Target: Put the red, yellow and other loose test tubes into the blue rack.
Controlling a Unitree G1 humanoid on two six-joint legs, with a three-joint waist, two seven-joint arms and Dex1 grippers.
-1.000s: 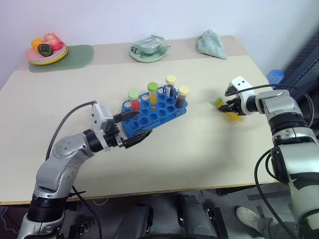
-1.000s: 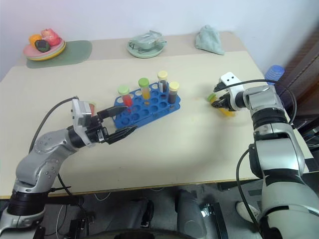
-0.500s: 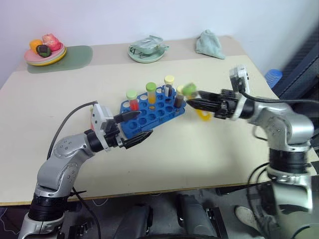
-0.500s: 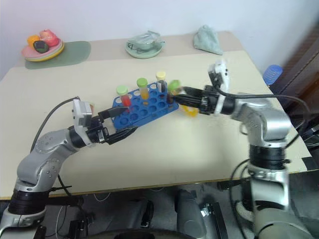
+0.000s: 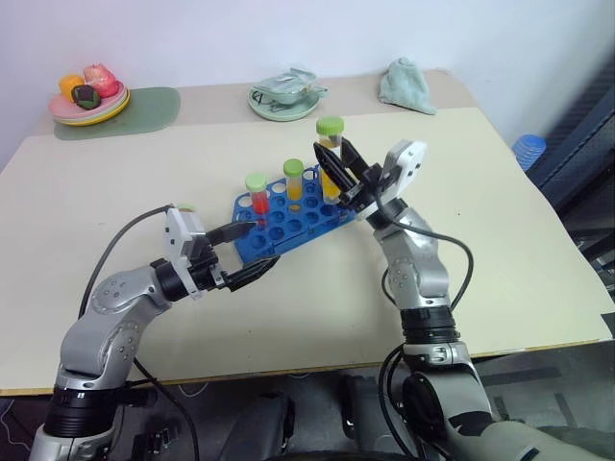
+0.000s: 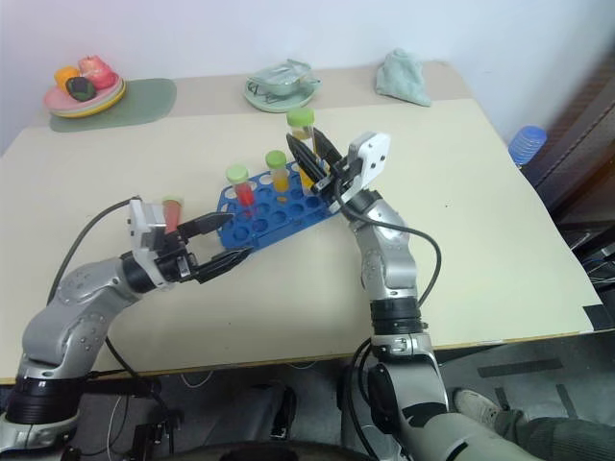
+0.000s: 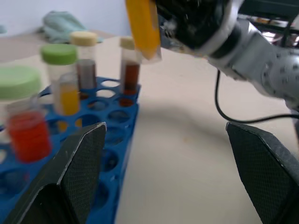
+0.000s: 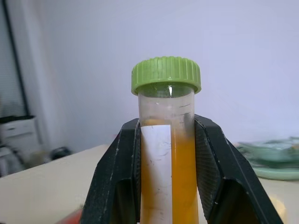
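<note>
Next, my right gripper lets go of the loose yellow tube so that it rests in the rack hole diagonally (image 5: 311, 216) in front of the yellow tube that is standing upright.
The blue rack (image 5: 288, 219) sits mid-table with several capped tubes upright in it, among them a red one (image 5: 257, 195) and a yellow one (image 5: 293, 182). My right gripper (image 5: 332, 152) is shut on a loose yellow test tube with a green cap (image 8: 166, 140), held upright in the air over the rack's far right end (image 7: 142, 28). My left gripper (image 5: 261, 246) stands open at the rack's near left corner, and its fingers (image 7: 70, 172) straddle that corner. A pinkish-red tube (image 6: 173, 213) shows just behind my left wrist, partly hidden.
At the back left a plate of toy food (image 5: 88, 96) rests on a green mat (image 5: 144, 108). A pale green dish (image 5: 285, 98) and a teal cloth (image 5: 407, 84) lie along the back edge. A blue object (image 5: 528, 149) is off the table's right side.
My right gripper has swung from the table's right side leftward and upward, carrying the yellow tube to above the rack and turning it upright. The left gripper has stayed open by the rack.
</note>
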